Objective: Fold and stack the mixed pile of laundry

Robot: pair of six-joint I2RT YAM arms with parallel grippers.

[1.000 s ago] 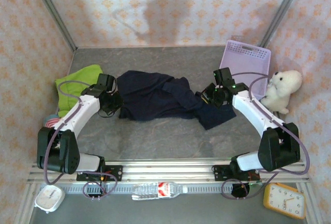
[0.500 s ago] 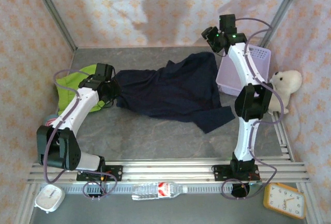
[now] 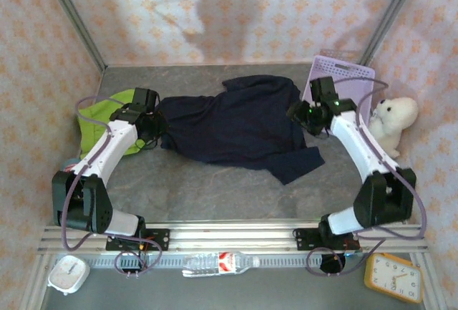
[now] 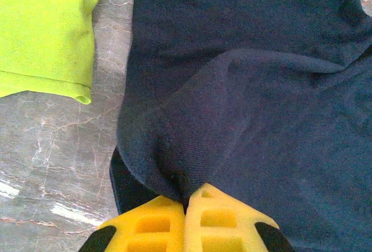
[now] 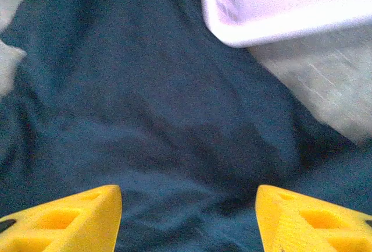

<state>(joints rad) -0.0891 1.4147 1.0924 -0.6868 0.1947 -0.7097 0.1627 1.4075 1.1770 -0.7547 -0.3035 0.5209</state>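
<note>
The navy garment has a fold partway along its edge pinched in my left gripper, so that gripper should open and grab the garment's near corner [image 3: 165,145] before both grippers lift the garment.
The dark navy garment [image 3: 236,124] lies spread across the middle of the table, its right edge against the basket. My left gripper [image 3: 152,132] is shut on a pinched fold at its left edge; the yellow fingers [image 4: 157,223] clamp navy cloth [image 4: 244,89]. The lime-green garment [image 3: 96,120] lies at the left, partly under my left arm, and its hem [image 4: 46,31] shows beside the navy cloth. My right gripper [image 3: 302,114] hovers open over the navy garment's right side [image 5: 145,106], yellow fingertips [image 5: 75,217] wide apart with nothing between them.
A lavender perforated basket [image 3: 358,81] stands at the back right, its rim [image 5: 279,25] close to my right gripper. A white plush bear [image 3: 392,120] sits against the right wall. A clock [image 3: 393,275], a water bottle [image 3: 218,261] and a small white clock [image 3: 68,274] lie in front of the rail.
My right gripper let go of the navy garment after carrying its right side up and back toward the basket, then came back over the cloth. The garment now lies spread wider. The left grip is unchanged.
</note>
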